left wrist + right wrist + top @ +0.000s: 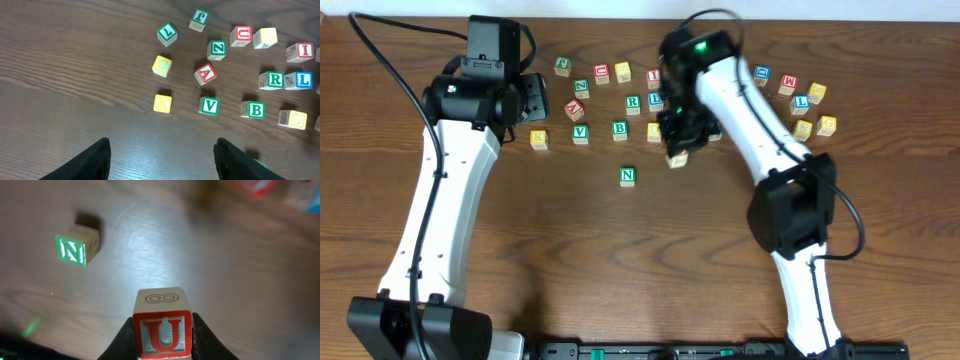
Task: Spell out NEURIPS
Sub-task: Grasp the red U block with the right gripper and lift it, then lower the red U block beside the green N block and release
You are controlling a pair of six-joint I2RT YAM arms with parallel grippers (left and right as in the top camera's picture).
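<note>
I should set the red U block down with my right gripper on the bare table (647,179) (107,253) next to the green N block.
My right gripper (162,332) is shut on a wooden block with a red U (163,330) on its face. In the overhead view it holds that block (677,158) just above the table, right of and slightly behind the green N block (627,176). The N block (76,246) stands alone to the upper left in the right wrist view. My left gripper (162,150) is open and empty, and sits near the left end of the block cluster (535,97). Another red U block (240,35) lies in the cluster.
Loose letter blocks lie at the back: K (162,103), V (209,105), B (255,110), A (205,74), R (274,79), L (302,80), I (303,50). A second group with M (787,83) lies at the back right.
</note>
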